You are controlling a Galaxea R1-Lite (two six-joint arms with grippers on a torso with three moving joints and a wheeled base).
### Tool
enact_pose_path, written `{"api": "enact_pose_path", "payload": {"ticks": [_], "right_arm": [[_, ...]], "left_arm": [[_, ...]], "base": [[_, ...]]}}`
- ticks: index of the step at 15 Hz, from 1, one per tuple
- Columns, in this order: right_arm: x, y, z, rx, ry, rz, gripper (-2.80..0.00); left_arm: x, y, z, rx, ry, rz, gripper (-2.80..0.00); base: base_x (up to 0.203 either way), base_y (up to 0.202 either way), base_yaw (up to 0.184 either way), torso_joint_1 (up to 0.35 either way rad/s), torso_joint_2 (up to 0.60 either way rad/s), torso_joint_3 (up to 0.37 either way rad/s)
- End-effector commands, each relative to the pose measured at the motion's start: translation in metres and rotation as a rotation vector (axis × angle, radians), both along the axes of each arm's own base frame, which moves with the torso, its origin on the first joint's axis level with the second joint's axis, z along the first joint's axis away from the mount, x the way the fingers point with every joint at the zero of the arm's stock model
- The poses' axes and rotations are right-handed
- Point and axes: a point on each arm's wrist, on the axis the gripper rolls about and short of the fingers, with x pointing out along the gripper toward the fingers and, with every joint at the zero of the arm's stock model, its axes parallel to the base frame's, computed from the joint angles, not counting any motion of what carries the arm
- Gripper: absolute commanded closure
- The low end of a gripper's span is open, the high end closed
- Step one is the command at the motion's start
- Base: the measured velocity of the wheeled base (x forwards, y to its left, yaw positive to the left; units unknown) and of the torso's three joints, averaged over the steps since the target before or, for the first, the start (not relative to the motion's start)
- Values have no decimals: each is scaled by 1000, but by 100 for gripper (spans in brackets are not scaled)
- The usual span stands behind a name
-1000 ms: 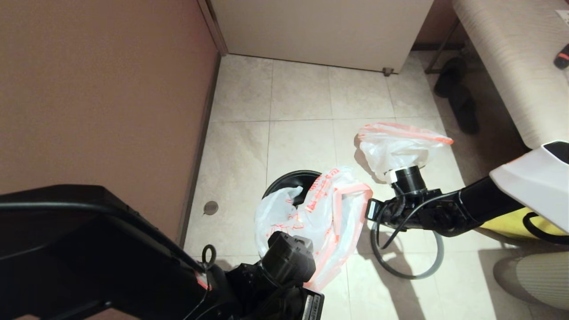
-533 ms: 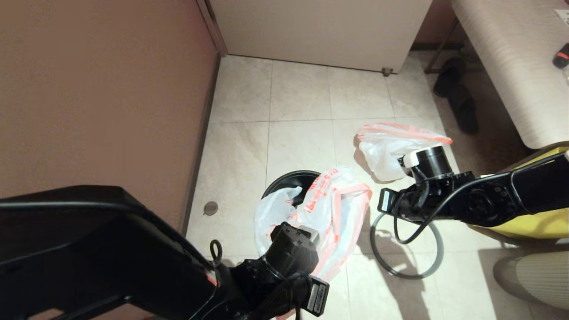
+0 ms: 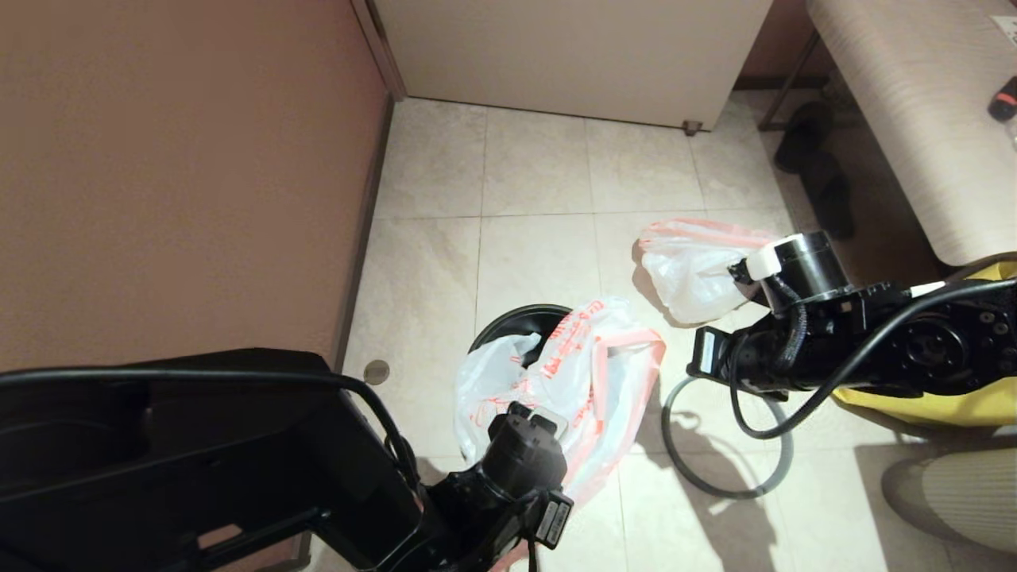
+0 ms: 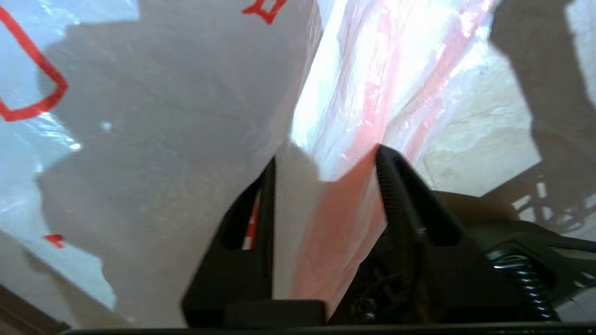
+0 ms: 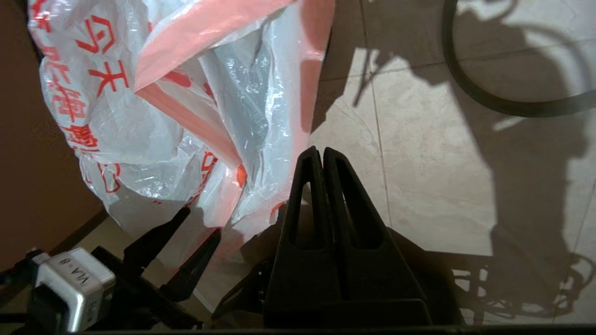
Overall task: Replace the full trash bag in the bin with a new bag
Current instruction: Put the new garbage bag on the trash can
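The pink band of the new bag is folded and keeps the bag's opening narrow, so my left gripper should grab the pink band's near end [image 4: 335, 226] and pull the bag's opening wide.
The new bag [image 3: 584, 373], translucent white with red characters and a pink edge band, hangs bunched over the near side of the black bin [image 3: 516, 320]. My left gripper [image 4: 328, 167] is open right below it, and the bag's pink band [image 4: 344, 218] lies loosely between its fingers. Its wrist [image 3: 524, 457] hides the fingers in the head view. To the right of the bag, my right gripper [image 5: 322, 151] is shut on nothing, well above the floor. The full trash bag [image 3: 683, 274] sits on the tiles beyond the right arm [image 3: 802, 349].
The bin's grey rim ring [image 3: 729, 496] lies on the floor under the right arm. A yellow fabric bag [image 3: 953, 405] is at the right, a brown wall [image 3: 183, 175] close on the left. A door [image 3: 572, 56], a bench [image 3: 914, 103] and shoes [image 3: 818, 167] stand farther back.
The right arm has risen. The left wrist has come down a little. The bags and the bin stay put.
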Motion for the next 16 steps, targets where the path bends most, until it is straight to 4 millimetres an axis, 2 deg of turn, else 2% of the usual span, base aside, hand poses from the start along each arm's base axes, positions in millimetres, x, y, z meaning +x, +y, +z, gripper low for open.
{"api": "enact_pose_path", "payload": {"ticks": [1,7,10,12,13,16], "right_arm": [[-5,-1,9,8,-20,0,0],[-9,-1,11,-8,-19,-10,0],[-10,-2,13,-4,-25,-13,0],[-10,-2,13,-6,-26,-15,0],[-10,-3,12,-7,-22,-15,0],[-12,-3,9,-15,-13,-20,0]], "left_arm": [[2,-2,-13,23,0,2,-280],[8,-3,-23,41,-20,34,-280],[19,-8,-26,-8,-119,95,-280],[22,-9,-22,-26,-176,108,-280],[21,-9,-21,-26,-178,110,0],[20,-8,-15,-37,-186,108,0]], "base": [[0,0,0,0,0,0],[0,0,0,0,0,0],[0,0,0,0,0,0],[0,0,0,0,0,0],[0,0,0,0,0,0],[0,0,0,0,0,0]]}}
